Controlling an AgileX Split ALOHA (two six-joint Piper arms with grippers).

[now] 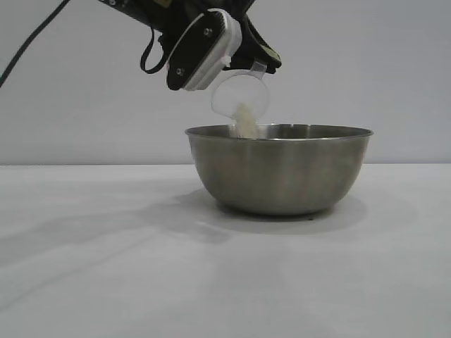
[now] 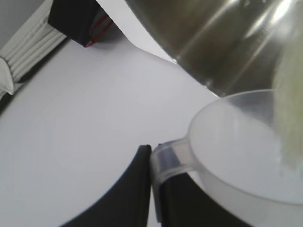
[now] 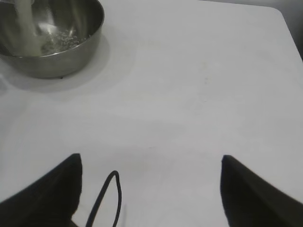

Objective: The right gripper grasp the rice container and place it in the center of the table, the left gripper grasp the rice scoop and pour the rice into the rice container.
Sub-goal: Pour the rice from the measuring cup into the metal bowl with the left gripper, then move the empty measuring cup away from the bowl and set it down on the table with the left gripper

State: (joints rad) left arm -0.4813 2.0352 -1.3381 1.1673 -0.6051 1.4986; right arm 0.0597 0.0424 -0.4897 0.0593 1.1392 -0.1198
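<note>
I need to use my left gripper to set the rice scoop down on the bare white table (image 1: 102, 209) next to the rice container. The scoop is tipped over the container now.
The rice container (image 1: 280, 169), a large steel bowl, stands on the white table (image 1: 106, 267) near the middle. Above its left rim my left gripper (image 1: 254, 60) is shut on the handle of the rice scoop (image 1: 239, 98), which is tipped mouth-down. Whitish rice (image 1: 245, 121) streams from the scoop into the bowl. In the left wrist view the rice scoop (image 2: 236, 151) hangs by its handle between my left gripper (image 2: 154, 184) jaws, over the rice container (image 2: 213, 42). My right gripper (image 3: 150, 163) stands open and empty over bare table, away from the rice container (image 3: 52, 33), where rice (image 3: 26, 28) falls.
A black cable loop (image 3: 108, 198) hangs near the right gripper. The table's far edge and corner (image 3: 279, 14) lie beyond it. A dark block with red wiring (image 2: 80, 23) stands past the table edge in the left wrist view.
</note>
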